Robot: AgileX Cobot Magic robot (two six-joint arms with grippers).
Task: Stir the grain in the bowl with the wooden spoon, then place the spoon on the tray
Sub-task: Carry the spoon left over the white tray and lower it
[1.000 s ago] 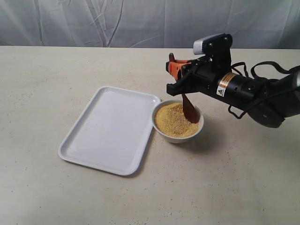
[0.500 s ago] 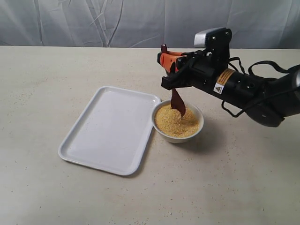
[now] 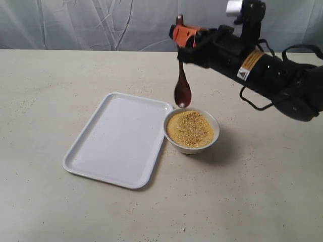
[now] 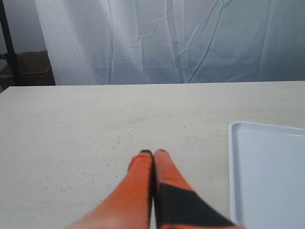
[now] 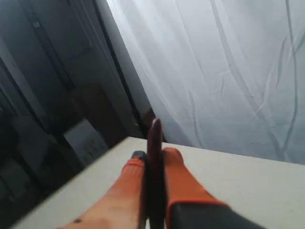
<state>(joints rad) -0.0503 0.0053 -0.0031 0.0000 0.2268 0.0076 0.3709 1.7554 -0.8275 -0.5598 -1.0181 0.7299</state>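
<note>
The wooden spoon will go down on the far half of the white tray (image 3: 125, 126), where I will set it with my right gripper.
My right gripper (image 3: 180, 35) is shut on the handle of the wooden spoon (image 3: 181, 85), which hangs upright with its dark rounded bowl just above the far left rim of the bowl (image 3: 192, 145). Yellow-orange grain (image 3: 190, 129) fills that white bowl. The white tray (image 3: 119, 138) lies flat to the bowl's left, touching or nearly touching it. In the right wrist view the spoon handle (image 5: 155, 157) sticks up between the gripper (image 5: 155, 157) fingers. My left gripper (image 4: 153, 153) shows only in its wrist view, shut and empty, beside the tray's edge (image 4: 234, 171).
The tabletop (image 3: 60, 80) is beige and speckled, with scattered loose grains. A grey curtain (image 3: 101, 22) hangs along the far edge. The right arm (image 3: 267, 75) reaches in from the right, high over the table.
My right gripper has risen and moved a little left, lifting the spoon out of the grain until it hangs upright above the bowl's rim.
</note>
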